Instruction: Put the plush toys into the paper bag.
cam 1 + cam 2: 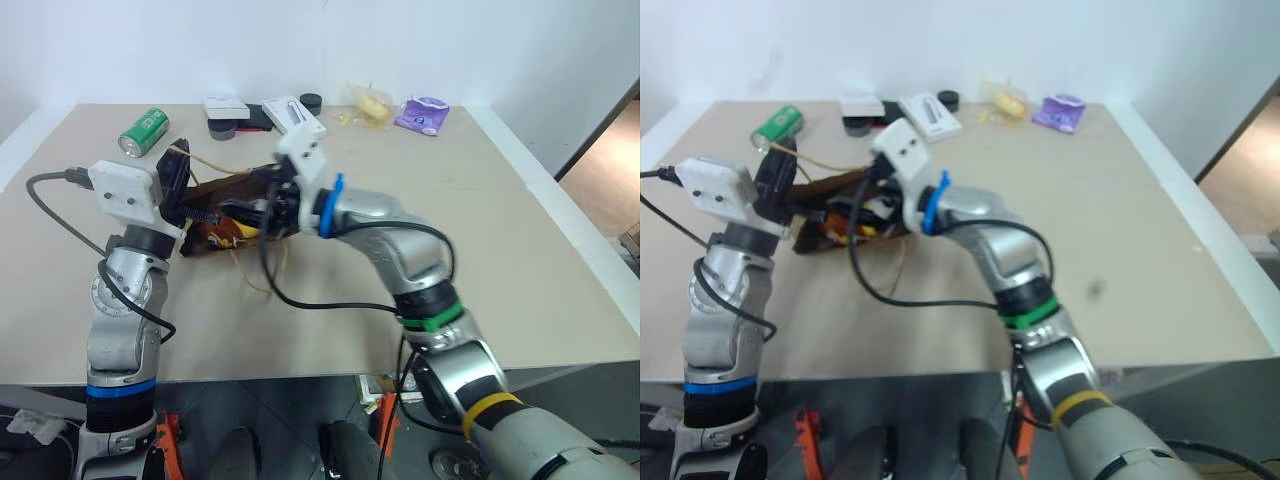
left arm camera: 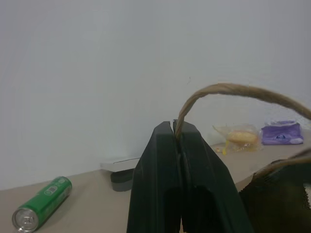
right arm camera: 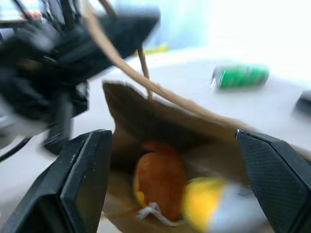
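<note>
The brown paper bag will stand on the bare table [image 1: 252,267] between my arms after my left gripper releases its handle.
The brown paper bag [image 1: 232,190] lies on its side on the table with its mouth held up. My left gripper [image 2: 176,127] is shut on the bag's twisted cord handle [image 2: 233,90] and holds it raised. My right gripper [image 3: 171,133] stands open at the bag's mouth with nothing between its fingers. Inside the bag lie two plush toys, an orange-brown one [image 3: 160,182] and, touching it, a yellow and white one [image 3: 206,201].
A green can [image 1: 144,131] lies at the back left of the table. Along the back edge are white boxes [image 1: 293,113], a black round lid [image 1: 311,101], a yellowish item in clear wrap [image 1: 370,104] and a purple packet [image 1: 422,114].
</note>
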{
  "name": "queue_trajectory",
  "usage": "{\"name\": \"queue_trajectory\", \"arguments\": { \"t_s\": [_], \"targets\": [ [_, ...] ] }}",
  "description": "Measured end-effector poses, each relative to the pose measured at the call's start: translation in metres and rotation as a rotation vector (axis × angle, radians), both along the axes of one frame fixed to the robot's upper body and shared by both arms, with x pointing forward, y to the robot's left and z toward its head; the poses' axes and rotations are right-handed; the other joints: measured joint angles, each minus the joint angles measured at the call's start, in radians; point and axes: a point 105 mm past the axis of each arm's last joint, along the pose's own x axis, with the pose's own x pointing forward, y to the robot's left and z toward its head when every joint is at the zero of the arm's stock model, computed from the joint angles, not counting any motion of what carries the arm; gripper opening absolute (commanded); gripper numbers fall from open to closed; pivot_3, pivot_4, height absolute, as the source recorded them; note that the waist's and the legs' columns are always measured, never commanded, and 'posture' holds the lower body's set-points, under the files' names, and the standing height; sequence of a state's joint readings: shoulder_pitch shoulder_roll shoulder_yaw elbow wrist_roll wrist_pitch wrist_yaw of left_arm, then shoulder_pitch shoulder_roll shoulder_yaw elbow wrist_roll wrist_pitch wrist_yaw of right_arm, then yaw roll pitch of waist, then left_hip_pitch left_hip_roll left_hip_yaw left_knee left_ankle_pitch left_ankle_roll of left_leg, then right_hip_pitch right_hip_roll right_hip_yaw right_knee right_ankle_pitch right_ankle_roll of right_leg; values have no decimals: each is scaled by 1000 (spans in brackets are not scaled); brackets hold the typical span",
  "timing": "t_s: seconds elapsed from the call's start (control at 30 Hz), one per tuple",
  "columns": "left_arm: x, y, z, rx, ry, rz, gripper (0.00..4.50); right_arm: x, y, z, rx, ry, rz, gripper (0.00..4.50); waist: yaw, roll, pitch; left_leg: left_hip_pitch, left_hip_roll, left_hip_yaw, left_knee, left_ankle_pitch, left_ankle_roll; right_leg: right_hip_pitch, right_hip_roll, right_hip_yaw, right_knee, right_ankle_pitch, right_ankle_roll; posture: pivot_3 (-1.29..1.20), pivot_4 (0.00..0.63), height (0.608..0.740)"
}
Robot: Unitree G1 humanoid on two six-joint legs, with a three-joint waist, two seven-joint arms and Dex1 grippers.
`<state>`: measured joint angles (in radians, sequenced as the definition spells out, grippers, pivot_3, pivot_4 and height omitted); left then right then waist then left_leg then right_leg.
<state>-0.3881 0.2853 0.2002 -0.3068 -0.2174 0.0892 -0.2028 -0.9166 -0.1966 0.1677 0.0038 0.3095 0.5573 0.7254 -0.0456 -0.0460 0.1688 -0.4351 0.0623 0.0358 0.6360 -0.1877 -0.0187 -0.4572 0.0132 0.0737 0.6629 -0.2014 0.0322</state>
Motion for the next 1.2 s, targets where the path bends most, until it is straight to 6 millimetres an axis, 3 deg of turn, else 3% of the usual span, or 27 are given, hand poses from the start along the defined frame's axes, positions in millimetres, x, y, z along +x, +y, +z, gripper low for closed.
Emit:
{"name": "queue_trajectory", "arguments": {
  "t_s": [0.1,0.13,0.2,0.23,0.27,0.3,0.4,0.5,0.57,0.67,0.77,0.8,0.83,0.9,0.93,1.2],
  "targets": [
    [1,2,-1,-7,6,2,0,1,-34,-2,-47,-182,-51,4381,0,0,0,2,0,0,0,0,0,1,0,0,0,0,0,0,150,740],
    [3,2,-2,-11,10,0,0,0,-46,-8,-119,-317,-76,4381,-2,0,0,3,0,0,0,0,0,1,1,0,0,0,0,0,150,740],
    [3,3,-2,-12,12,0,0,1,-53,-18,-211,-430,-93,4381,-4,0,0,4,0,1,-1,0,0,2,1,1,0,0,-1,0,150,740],
    [4,2,-1,-16,11,-7,0,3,-62,-43,-428,-661,-93,4381,-5,0,0,5,0,1,-1,0,0,3,1,1,0,0,-2,0,150,740],
    [4,3,-1,-18,10,-4,0,2,-64,-52,-484,-711,-79,4381,-4,0,0,6,0,1,-1,0,0,3,1,1,0,0,-2,0,150,740],
    [4,3,0,-21,10,-4,0,-6,-61,-84,-615,-885,8,4381,-5,0,0,7,0,3,-1,0,0,4,1,3,0,0,-2,0,150,740],
    [5,4,-1,-24,13,-5,0,-16,-46,-102,-622,-1044,80,4381,-5,-1,0,8,0,4,-1,1,-1,5,1,5,0,0,-2,0,150,740],
    [5,4,-1,-27,17,-7,0,-26,-25,-115,-549,-1087,126,4381,-4,-1,0,9,0,4,-1,2,-3,5,1,5,0,1,-2,0,150,740],
    [5,4,-2,-27,18,-6,0,-27,-17,-113,-510,-1098,121,4173,-3,-1,0,9,0,4,-1,3,-4,6,0,5,0,1,-2,0,150,740],
    [5,4,-2,-27,19,-6,0,-29,2,-89,-410,-1160,104,3260,-3,-1,0,10,0,5,-1,3,-4,6,0,6,0,2,-2,0,150,740],
    [5,5,-1,-28,19,-2,0,-26,3,-73,-380,-1193,75,1867,0,-1,0,11,0,4,0,3,-4,9,0,6,0,0,-5,0,150,740],
    [5,5,-1,-28,18,-1,0,-25,3,-71,-373,-1192,68,1867,0,-1,0,11,0,5,0,3,-4,9,0,6,0,0,-5,0,150,740],
    [5,5,-1,-28,19,-1,0,-23,0,-66,-354,-1183,43,1284,0,-1,0,11,-1,5,0,3,-4,9,0,6,0,0,-5,0,150,740],
    [5,5,-2,-29,19,-1,0,-20,-4,-59,-337,-1173,14,709,-1,-1,0,11,-1,5,0,3,-4,9,-1,6,0,0,-5,0,150,740],
    [5,5,-2,-29,22,-1,0,-17,-7,-53,-326,-1166,-8,169,-1,-1,0,11,-1,5,0,3,-4,10,0,6,0,0,-5,0,150,740],
    [8,6,-5,-35,49,-1,0,-9,-21,-5,-253,-1172,-98,21,-1,-1,0,12,0,5,-1,3,-4,10,0,6,0,1,-3,0,150,740]
  ]
}}
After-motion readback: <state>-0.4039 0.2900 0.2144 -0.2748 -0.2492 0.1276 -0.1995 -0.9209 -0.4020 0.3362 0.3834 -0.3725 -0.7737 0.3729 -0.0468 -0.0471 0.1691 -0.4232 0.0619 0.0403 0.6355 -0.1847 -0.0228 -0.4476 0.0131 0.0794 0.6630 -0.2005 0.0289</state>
